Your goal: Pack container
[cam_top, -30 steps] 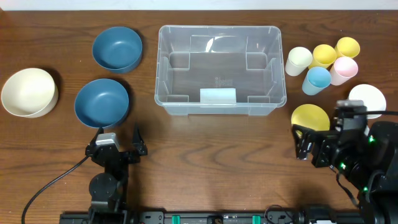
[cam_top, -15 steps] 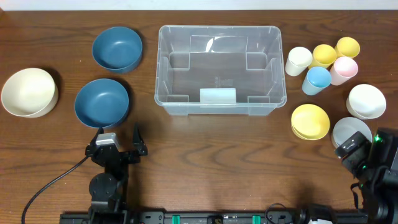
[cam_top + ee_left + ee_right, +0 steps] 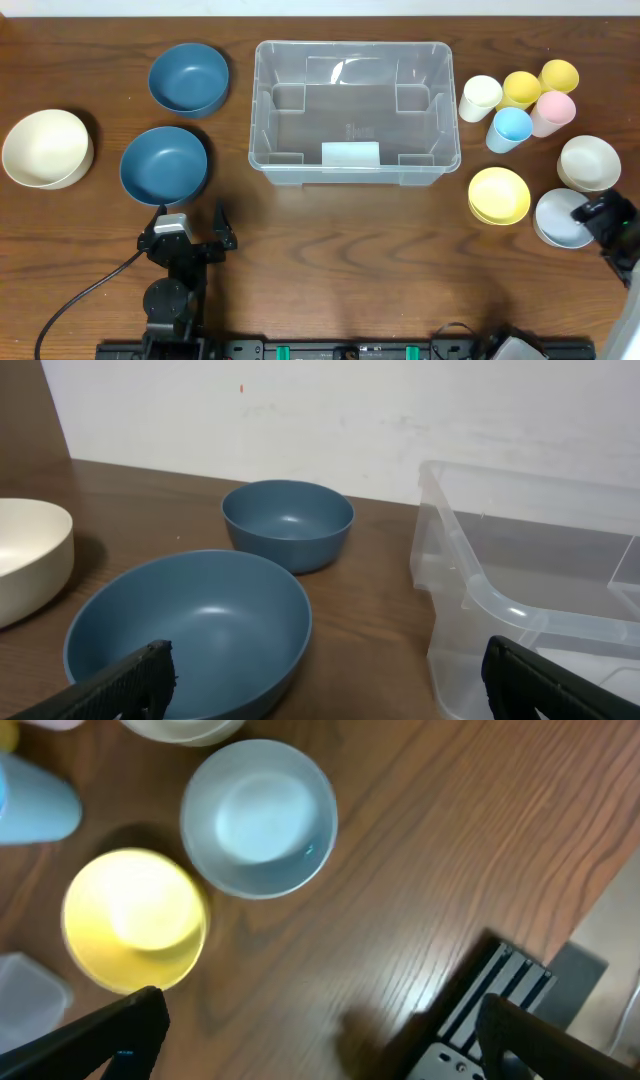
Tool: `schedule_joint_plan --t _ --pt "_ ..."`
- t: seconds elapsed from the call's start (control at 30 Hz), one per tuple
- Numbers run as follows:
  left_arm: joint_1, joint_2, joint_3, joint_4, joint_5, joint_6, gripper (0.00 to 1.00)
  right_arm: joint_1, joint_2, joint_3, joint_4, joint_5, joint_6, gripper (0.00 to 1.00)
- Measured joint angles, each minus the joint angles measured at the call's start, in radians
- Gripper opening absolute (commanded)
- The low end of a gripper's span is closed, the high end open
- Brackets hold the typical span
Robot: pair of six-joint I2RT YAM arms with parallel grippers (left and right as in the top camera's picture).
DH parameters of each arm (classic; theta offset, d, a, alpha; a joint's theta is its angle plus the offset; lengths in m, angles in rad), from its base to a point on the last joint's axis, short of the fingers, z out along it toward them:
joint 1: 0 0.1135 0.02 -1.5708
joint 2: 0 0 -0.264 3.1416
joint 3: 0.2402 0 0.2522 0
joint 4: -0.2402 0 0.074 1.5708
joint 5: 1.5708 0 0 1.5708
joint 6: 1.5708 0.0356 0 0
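Observation:
The pale grey bowl has a side away from the white bowl, and next my right gripper will move to the pale grey bowl's near rim (image 3: 581,243) (image 3: 326,854) there and close on it.
The container (image 3: 355,110), a large clear empty bin, stands at the middle back of the table; its near corner (image 3: 520,590) shows in the left wrist view. My left gripper (image 3: 190,222) rests open near the front edge, just in front of a blue bowl (image 3: 163,165), with nothing between its fingers (image 3: 130,680). My right arm (image 3: 615,225) is at the far right edge of the table. In the right wrist view my right gripper (image 3: 325,1030) is open and empty, high above the wood, looking down on a pale grey bowl (image 3: 258,818) and a yellow bowl (image 3: 135,920).
A second blue bowl (image 3: 188,77) and a cream bowl (image 3: 47,148) sit at the left. To the right of the bin are several pastel cups (image 3: 510,129), the yellow bowl (image 3: 499,195), the grey bowl (image 3: 563,217) and a white bowl (image 3: 589,162).
My right arm has swung away from the yellow bowl to the table's right edge, uncovering the grey bowl. The left arm has not moved.

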Motion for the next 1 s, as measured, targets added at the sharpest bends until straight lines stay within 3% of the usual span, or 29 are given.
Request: schedule_joint_plan --t 0.17,0.47,1.0 --pt "0.000 0.000 0.000 0.000 0.000 0.000 0.98 -0.123 0.103 0.000 0.044 -0.107 -0.072 0.86" --pt "0.000 0.000 0.000 0.000 0.000 0.000 0.98 -0.146 0.243 -0.014 0.134 -0.146 -0.104 0.83" --pt "0.000 0.000 0.000 0.000 0.000 0.000 0.98 -0.146 0.315 -0.311 0.464 -0.140 -0.056 0.76"
